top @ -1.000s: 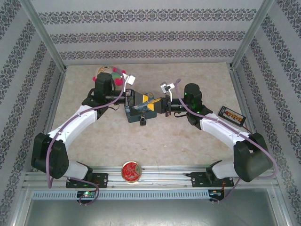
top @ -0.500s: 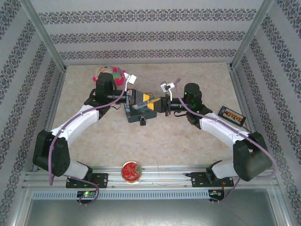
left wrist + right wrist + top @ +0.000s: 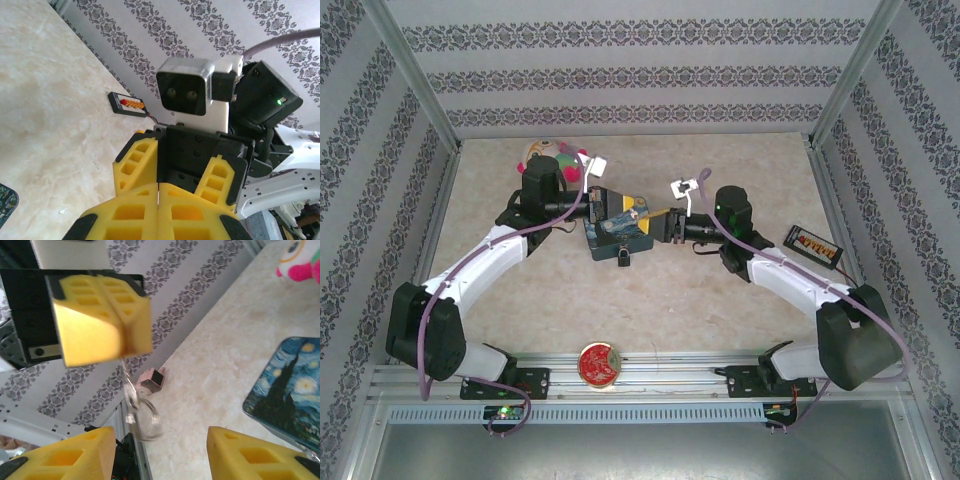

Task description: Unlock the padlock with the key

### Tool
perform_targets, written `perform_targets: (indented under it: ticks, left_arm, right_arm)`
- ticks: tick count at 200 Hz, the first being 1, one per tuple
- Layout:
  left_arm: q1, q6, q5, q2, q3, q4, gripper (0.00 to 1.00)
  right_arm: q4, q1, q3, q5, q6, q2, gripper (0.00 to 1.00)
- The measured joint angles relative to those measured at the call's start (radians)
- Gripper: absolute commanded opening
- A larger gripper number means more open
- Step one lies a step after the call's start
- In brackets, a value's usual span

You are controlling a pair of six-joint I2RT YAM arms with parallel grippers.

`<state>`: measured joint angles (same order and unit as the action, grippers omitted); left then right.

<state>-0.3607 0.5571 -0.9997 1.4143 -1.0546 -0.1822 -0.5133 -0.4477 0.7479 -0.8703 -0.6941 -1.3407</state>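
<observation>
The left gripper holds the key by its blade, so the robot's right gripper needs to take the key's head (image 3: pixel 131 396) and leave the blade free for the padlock.
My left gripper (image 3: pixel 632 209) is shut on the key (image 3: pixel 131 395), a thin silvery blade with a ring hanging below the closed yellow pads (image 3: pixel 100 325). In the left wrist view, the left gripper (image 3: pixel 159 192) shows a thin silver sliver pinched in the seam of its jaws. My right gripper (image 3: pixel 160 452) faces it, open, its fingers apart on either side of the dangling ring and not touching it. Both grippers hover above the blue painted tin (image 3: pixel 618 234). The small dark padlock (image 3: pixel 622 257) hangs at the tin's near edge.
A plush toy (image 3: pixel 552 156) sits behind the left arm at the back. A black device with red and orange parts (image 3: pixel 814 243) lies at the right. A red round disc (image 3: pixel 599 363) rests by the front rail. A small pinkish block (image 3: pixel 155 380) lies on the table.
The left gripper shut on the key. The right gripper then opened, let the key go and drew back a little to the right.
</observation>
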Motion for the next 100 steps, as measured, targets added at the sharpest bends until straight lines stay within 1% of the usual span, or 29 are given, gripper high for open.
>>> perform_targets:
  ticks: [22, 51, 74, 100]
  left_arm:
    - [0.0, 0.001, 0.019, 0.0, 0.009, -0.002, 0.0]
    - [0.0, 0.022, 0.029, 0.001, 0.024, -0.012, 0.0]
    - [0.0, 0.048, 0.029, 0.011, 0.028, -0.04, 0.0]
    - [0.0, 0.068, 0.029, 0.026, 0.03, -0.058, 0.0]
  right_arm:
    - [-0.027, 0.0, -0.055, 0.076, -0.048, 0.045, 0.5]
    - [-0.128, 0.0, -0.129, 0.157, -0.137, 0.085, 0.49]
    - [-0.177, -0.008, -0.142, 0.205, -0.186, 0.088, 0.47]
    - [-0.224, -0.03, -0.141, 0.231, -0.216, 0.077, 0.46]
